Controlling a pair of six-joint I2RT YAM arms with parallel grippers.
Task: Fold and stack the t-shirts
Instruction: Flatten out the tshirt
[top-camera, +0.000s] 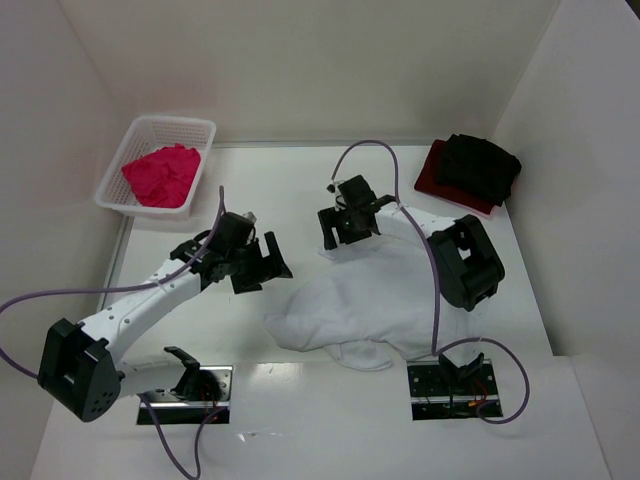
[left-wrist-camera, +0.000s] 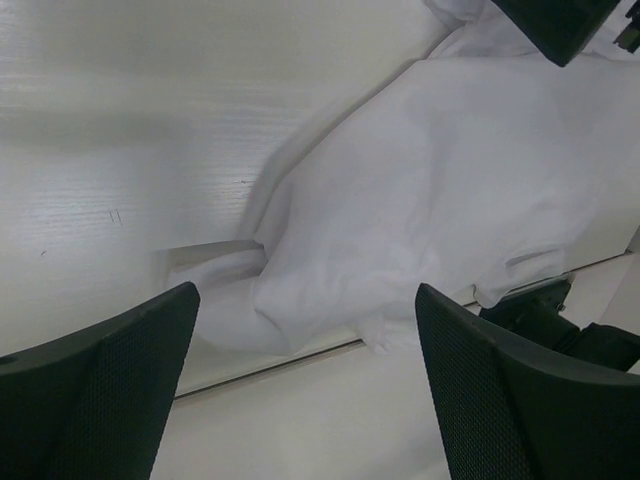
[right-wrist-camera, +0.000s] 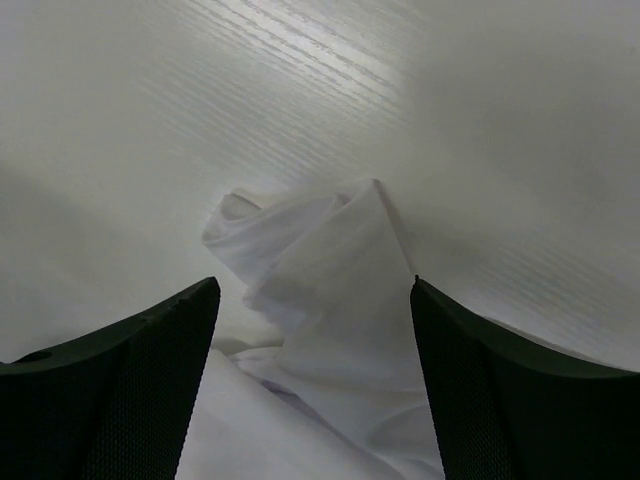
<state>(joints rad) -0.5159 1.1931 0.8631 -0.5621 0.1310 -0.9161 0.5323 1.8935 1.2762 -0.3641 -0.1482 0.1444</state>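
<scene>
The white t-shirt's loose corner (left-wrist-camera: 174, 257) sticks out toward my left arm's base plate, near the table's front edge, and my left gripper should close on it.
The white t-shirt (top-camera: 370, 300) lies crumpled on the table's middle near the front edge. My left gripper (top-camera: 265, 268) is open and empty, hovering just left of it; the left wrist view shows the shirt (left-wrist-camera: 450, 190) ahead of my gripper (left-wrist-camera: 305, 400). My right gripper (top-camera: 345, 232) is open over the shirt's far-left corner, and a raised fold (right-wrist-camera: 330, 290) lies between its jaws (right-wrist-camera: 315, 390), not pinched. The pink-magenta t-shirt (top-camera: 160, 175) is bunched in the basket. The black t-shirt (top-camera: 482, 165) lies folded on the dark red one (top-camera: 432, 175) at the back right.
The white lattice basket (top-camera: 170, 120) stands at the back left corner. White walls enclose the table on the left, back and right. The two arm base plates (top-camera: 185, 385) sit at the near edge. Bare tabletop (top-camera: 290, 180) lies between basket and stack.
</scene>
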